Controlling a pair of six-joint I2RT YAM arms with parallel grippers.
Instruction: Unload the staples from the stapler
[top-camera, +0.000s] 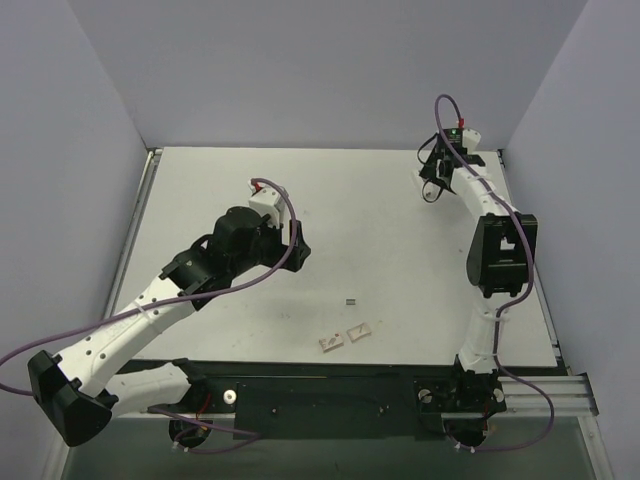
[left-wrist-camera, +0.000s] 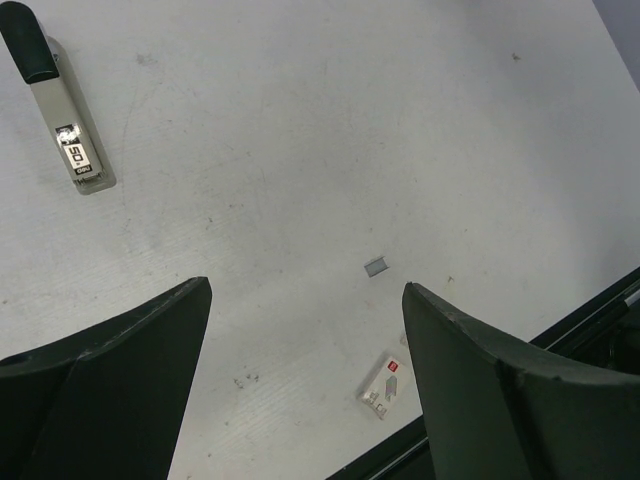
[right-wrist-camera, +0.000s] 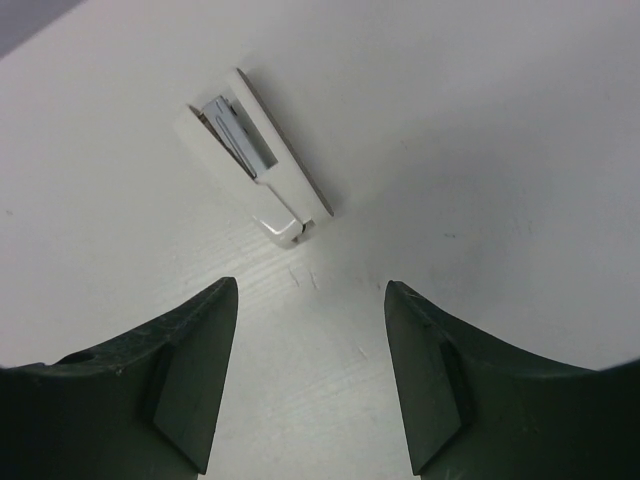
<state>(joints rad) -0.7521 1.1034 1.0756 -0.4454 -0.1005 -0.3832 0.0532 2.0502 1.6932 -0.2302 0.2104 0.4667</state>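
My right gripper will go next to the white plastic piece's thin straight side (top-camera: 428, 187) (right-wrist-camera: 284, 148), beside its grey recess, and close there.
In the left wrist view the stapler (left-wrist-camera: 68, 130) lies flat on the white table at the top left. It shows as a silvery metal channel with a black end and a small label. The staples (left-wrist-camera: 376, 266), a tiny grey strip, lie well apart from it, ahead of my left gripper (left-wrist-camera: 305, 290), which hangs open and empty above the table. From above, the staples (top-camera: 350, 301) sit right of my left gripper (top-camera: 297, 252). My right gripper (right-wrist-camera: 311, 287) is open and empty at the far right (top-camera: 431, 188).
A second, white stapler (right-wrist-camera: 258, 160) with a metal channel lies just ahead of the right fingers. Two small white tiles (top-camera: 331, 342) (top-camera: 359, 331) lie near the table's front edge (top-camera: 330, 362); one tile (left-wrist-camera: 381, 385) shows by the left fingers. Grey walls enclose the table.
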